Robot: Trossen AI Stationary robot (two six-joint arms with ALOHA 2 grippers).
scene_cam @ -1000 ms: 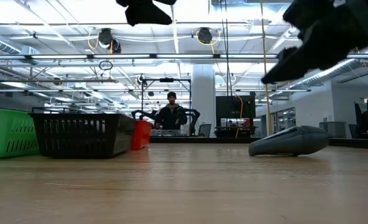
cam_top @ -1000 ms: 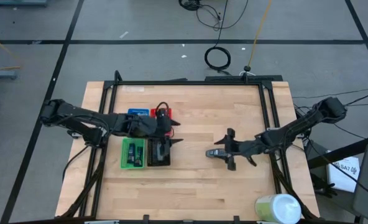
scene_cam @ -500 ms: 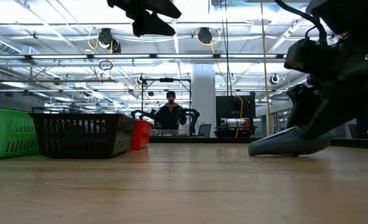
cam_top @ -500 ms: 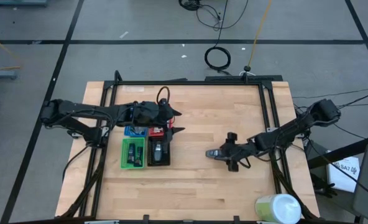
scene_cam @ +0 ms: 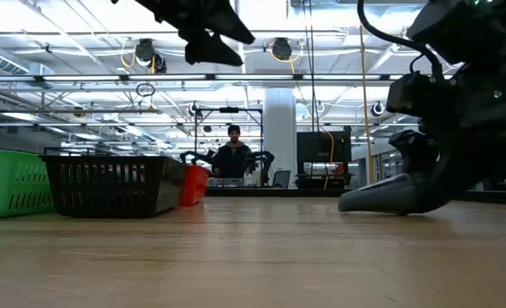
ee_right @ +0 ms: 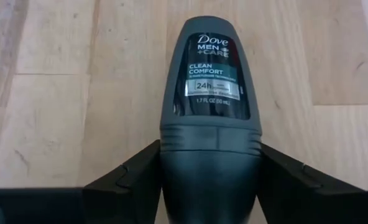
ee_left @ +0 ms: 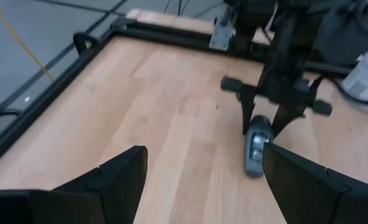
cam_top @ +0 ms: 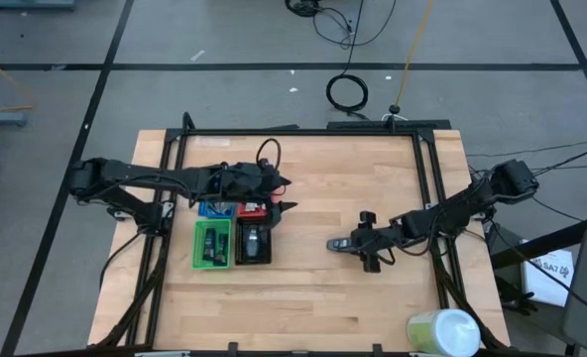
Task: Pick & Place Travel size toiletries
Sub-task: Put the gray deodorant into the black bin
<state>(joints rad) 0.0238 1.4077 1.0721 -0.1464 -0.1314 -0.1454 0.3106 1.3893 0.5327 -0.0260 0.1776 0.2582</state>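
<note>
The robot's left gripper needs to next close on the bottom end (cam_top: pixel 332 244) (ee_left: pixel 254 165) of the roll-on deodorant, because the right gripper is holding it by its cap end.
One toiletry lies on its side on the bare wood right of the trays: a dark grey roll-on deodorant (cam_top: pixel 339 244) (ee_right: pixel 212 81) with pale label print. My right gripper (cam_top: pixel 359 244) (ee_right: pixel 210 183) is down at it, closed on it, with one finger on each side of its cap end. My left gripper (cam_top: pixel 280 194) (ee_left: pixel 202 180) is open and empty, high above the red tray (cam_top: pixel 253 209). Dark items lie in the green tray (cam_top: pixel 212 245), and a grey one in the black tray (cam_top: pixel 254 244). My right gripper comes from the table's right, slanting down, with its fingers (ee_right: pixel 131 180) along the deodorant and close against both sides of the cap end (ee_right: pixel 210 149). They touch it on both sides and hold it. The deodorant lies flat on the table.
The blue tray (cam_top: pixel 213 208) stands beside the red one, behind the green and black trays. A big pale green-white cylinder (cam_top: pixel 444 332) stands at the near right corner. A black frame (cam_top: pixel 427 178) borders the table. A person stands far behind in the low view (scene_cam: pixel 235 158).
My right gripper has come down from above the table until its fingers straddle the deodorant. My left gripper has moved from over the black tray toward the far edge, over the red tray.
</note>
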